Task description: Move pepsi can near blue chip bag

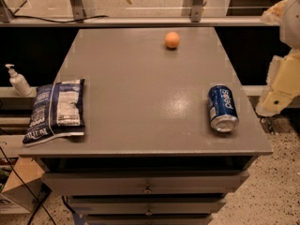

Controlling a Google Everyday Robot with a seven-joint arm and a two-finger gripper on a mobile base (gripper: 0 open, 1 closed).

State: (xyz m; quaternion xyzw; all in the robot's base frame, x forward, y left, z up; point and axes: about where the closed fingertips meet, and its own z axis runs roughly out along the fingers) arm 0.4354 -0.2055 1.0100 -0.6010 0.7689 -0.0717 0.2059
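Observation:
The gripper should next go to the pepsi can and close around the middle of its body [223, 108], since the can has to move near the blue chip bag.
The pepsi can [222, 108] lies on its side near the right front corner of the grey cabinet top [140, 93], its silver end facing the front. The blue chip bag [57, 109] lies flat at the left front edge, far from the can. My gripper [274, 101] is on the cream arm at the right edge of the view. It is off the cabinet, to the right of the can and not touching it. It holds nothing that I can see.
A small orange ball [172, 40] sits at the far middle of the top. A soap pump bottle [18, 81] stands on a shelf to the left of the bag. Drawers [147, 184] lie below the front edge. A rail [140, 20] runs behind the top.

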